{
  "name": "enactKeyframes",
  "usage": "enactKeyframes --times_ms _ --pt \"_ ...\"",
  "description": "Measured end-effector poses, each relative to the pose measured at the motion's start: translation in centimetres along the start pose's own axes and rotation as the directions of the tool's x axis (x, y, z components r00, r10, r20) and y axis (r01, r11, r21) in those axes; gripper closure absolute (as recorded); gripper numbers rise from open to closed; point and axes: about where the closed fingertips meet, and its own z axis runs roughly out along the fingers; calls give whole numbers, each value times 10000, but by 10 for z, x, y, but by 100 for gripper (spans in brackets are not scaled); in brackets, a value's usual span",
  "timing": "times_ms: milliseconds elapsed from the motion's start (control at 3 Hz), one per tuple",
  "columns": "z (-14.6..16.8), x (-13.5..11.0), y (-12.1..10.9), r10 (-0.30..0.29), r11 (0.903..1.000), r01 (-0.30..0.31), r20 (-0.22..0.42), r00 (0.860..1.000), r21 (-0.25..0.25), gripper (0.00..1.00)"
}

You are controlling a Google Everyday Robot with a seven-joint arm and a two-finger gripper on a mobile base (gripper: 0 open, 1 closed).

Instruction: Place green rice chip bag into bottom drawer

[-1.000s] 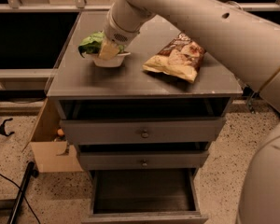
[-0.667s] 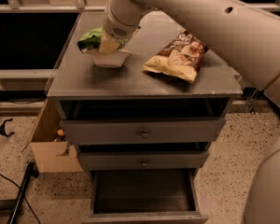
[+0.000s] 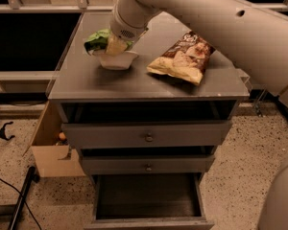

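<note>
I pinch only the green rice chip bag's side over the white bowl, so I need to open and grip it nearer its middle (image 3: pixel 100 42).
The green rice chip bag (image 3: pixel 98 39) is at the back left of the grey cabinet top (image 3: pixel 86 83), pressed against the tip of my gripper (image 3: pixel 111 47). The gripper comes down from the big white arm (image 3: pixel 206 18) and is shut on the bag's right side, holding it just above the top. A white bowl-shaped thing (image 3: pixel 117 60) sits directly under the gripper. The bottom drawer (image 3: pixel 149 198) is pulled open at the foot of the cabinet, and nothing shows inside it.
A larger brown-and-yellow chip bag (image 3: pixel 181 59) lies on the right of the cabinet top. Two shallower knobbed drawers (image 3: pixel 147 137) sit above the open one. An open cardboard box (image 3: pixel 49 157) stands left of the cabinet, with a black pole (image 3: pixel 20 200) on the speckled floor.
The gripper and the green bag have risen slightly and shifted a little to the right. The brown-and-yellow bag and the drawers have not moved.
</note>
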Motion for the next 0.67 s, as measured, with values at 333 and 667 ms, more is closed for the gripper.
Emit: enactKeyframes --times_ms 333,667 --pt "10 16 0 -94 9996 95 -67 9999 257 100" --pt "23 35 2 -215 9983 216 -26 9998 536 100"
